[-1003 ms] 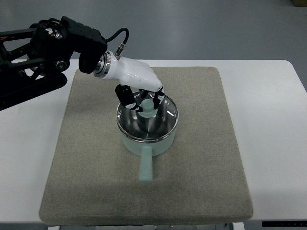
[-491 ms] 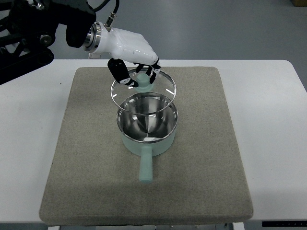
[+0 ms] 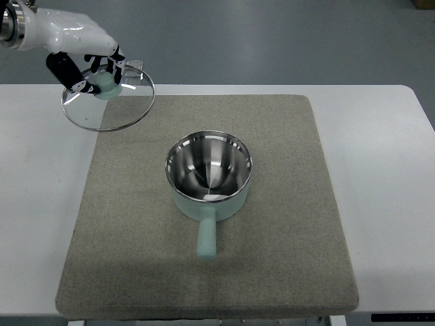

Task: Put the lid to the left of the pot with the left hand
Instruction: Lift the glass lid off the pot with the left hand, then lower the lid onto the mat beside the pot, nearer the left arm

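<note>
Next, my left gripper releases the lid, still in the air above the mat, on the grey mat [image 3: 134, 146] between the pot and the far corner of the mat.
A mint-green pot [image 3: 209, 178] with a shiny steel inside stands open in the middle of the grey mat [image 3: 292, 238], its handle pointing toward the near edge. My left hand [image 3: 85, 51], white with dark fingers, is at the upper left and is shut on the mint knob of a glass lid [image 3: 109, 102]. It holds the lid in the air, tilted, above the mat's far left corner and well left of the pot. The right hand is not in view.
The mat lies on a white table [image 3: 380, 170]. Bare table shows left and right of the mat. Grey floor lies beyond the table's far edge.
My left hand has lifted the lid off the pot and carried it up and to the left, away from the pot. The pot has stayed in place, now open.
</note>
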`<move>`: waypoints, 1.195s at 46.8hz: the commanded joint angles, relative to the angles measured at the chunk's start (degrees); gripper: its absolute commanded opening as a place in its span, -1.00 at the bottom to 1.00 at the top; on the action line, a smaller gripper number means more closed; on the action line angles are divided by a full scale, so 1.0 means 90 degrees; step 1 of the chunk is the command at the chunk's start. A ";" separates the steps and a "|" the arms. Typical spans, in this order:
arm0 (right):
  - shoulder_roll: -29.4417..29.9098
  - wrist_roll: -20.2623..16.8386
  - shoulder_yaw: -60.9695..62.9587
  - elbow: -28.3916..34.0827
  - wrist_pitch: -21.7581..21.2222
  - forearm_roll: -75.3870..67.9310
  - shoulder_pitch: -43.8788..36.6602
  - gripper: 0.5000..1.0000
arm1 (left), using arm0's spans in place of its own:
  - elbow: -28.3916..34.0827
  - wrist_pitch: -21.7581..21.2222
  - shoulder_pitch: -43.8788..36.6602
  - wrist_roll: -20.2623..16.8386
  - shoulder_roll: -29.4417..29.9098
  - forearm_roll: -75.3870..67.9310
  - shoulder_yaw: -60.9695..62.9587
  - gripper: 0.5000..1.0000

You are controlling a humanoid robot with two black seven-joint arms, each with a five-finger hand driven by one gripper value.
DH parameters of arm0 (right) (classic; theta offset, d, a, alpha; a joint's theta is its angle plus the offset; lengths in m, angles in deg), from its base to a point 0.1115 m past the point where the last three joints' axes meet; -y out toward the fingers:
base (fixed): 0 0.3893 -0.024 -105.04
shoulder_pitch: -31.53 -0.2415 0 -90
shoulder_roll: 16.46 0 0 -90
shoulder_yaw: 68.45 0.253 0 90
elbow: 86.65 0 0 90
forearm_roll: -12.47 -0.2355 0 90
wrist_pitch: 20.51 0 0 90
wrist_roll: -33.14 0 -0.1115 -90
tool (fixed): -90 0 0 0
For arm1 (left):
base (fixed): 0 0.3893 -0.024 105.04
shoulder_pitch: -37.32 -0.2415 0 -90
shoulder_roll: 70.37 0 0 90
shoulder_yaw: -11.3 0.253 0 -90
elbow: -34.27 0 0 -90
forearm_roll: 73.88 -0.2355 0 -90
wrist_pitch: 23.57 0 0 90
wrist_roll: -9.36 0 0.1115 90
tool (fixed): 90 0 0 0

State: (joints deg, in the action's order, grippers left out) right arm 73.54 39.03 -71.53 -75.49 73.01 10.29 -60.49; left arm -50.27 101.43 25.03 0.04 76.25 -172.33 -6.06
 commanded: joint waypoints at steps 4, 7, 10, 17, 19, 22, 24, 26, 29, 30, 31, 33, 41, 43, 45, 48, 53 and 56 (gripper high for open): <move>0.0000 0.0000 0.0000 0.0000 -0.0001 0.0008 0.0000 0.69 | 0.0184 -0.0333 -0.0733 0.0274 -0.0012 -0.0009 0.0004 -1.00; 0.0000 0.0000 0.0000 0.0000 -0.0001 -0.0002 0.0000 0.69 | 0.0262 -0.0578 -0.0929 0.0314 -0.0051 -0.0009 0.0034 -1.00; 0.0000 0.0000 0.0000 0.0000 -0.0001 -0.0002 0.0000 0.69 | 0.0350 -0.0783 -0.1017 0.0333 -0.0099 -0.0009 0.0043 -1.00; 0.0000 0.0000 0.0000 0.0000 -0.0001 -0.0002 0.0000 0.69 | 0.0624 -0.1427 -0.1368 0.0411 -0.0441 -0.0028 0.0053 -1.00; 0.0000 0.0000 0.0000 0.0000 -0.0001 -0.0002 0.0000 0.69 | 0.0682 -0.1564 -0.1466 0.0450 -0.0539 -0.0038 0.0053 -1.00; 0.0000 0.0000 0.0000 0.0000 -0.0001 0.0008 0.0000 0.69 | 0.0722 -0.1643 -0.1554 0.0480 -0.0617 -0.0038 0.0053 -1.00; 0.0000 0.0000 0.0000 0.0000 -0.0001 -0.0002 0.0000 0.69 | 0.0731 -0.1672 -0.1593 0.0480 -0.0646 -0.0038 0.0053 -1.00; 0.0000 0.0000 0.0000 0.0000 -0.0001 -0.0002 0.0000 0.69 | 0.0731 -0.1672 -0.1642 0.0480 -0.0666 -0.0028 0.0053 -1.00; 0.0000 0.0000 0.0000 0.0000 -0.0001 -0.0002 0.0000 0.69 | 0.0731 -0.1682 -0.1720 0.0480 -0.0734 -0.0028 0.0053 -1.00; 0.0000 0.0000 0.0000 0.0000 -0.0001 -0.0002 0.0000 0.69 | 0.0731 -0.1682 -0.1730 0.0480 -0.0744 -0.0028 0.0053 -1.00; 0.0000 0.0000 0.0000 0.0000 -0.0001 -0.0002 0.0000 0.69 | 0.0731 -0.1682 -0.1750 0.0480 -0.0744 -0.0028 0.0053 -1.00; 0.0000 0.0000 0.0000 0.0010 -0.0001 -0.0002 0.0000 0.69 | 0.0741 -0.1682 -0.1750 0.0480 -0.0763 -0.0028 0.0053 -1.00; 0.0000 0.0000 0.0000 0.0010 -0.0001 -0.0002 0.0000 0.69 | 0.0858 -0.1682 -0.1779 0.0480 -0.0842 0.0001 0.0053 -1.00; 0.0000 0.0000 0.0000 0.0000 -0.0001 -0.0002 0.0000 0.69 | 0.0868 -0.1691 -0.1789 0.0480 -0.0852 0.0011 0.0053 -1.00; 0.0000 0.0000 0.0000 0.0000 -0.0001 -0.0002 0.0000 0.69 | 0.0868 -0.1692 -0.1789 0.0470 -0.0861 0.0021 0.0053 -1.00; 0.0000 0.0010 0.0000 0.0000 -0.0001 0.0008 0.0000 0.69 | 0.0868 -0.1740 -0.1857 0.0480 -0.0881 0.0021 0.0063 -1.00; 0.0000 0.0000 0.0000 0.0010 -0.0001 -0.0002 0.0000 0.69 | 0.0907 -0.1867 -0.1994 0.0480 -0.1027 -0.0018 0.0063 -1.00; 0.0000 0.0000 0.0000 0.0000 -0.0001 -0.0002 0.0000 0.69 | 0.1014 -0.1916 -0.2023 0.0480 -0.1076 -0.0018 0.0063 -1.00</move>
State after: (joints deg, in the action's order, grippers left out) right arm 73.54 39.03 -71.53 -75.45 73.01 10.29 -60.49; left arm -42.07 84.64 7.12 4.30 66.98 -172.42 -5.51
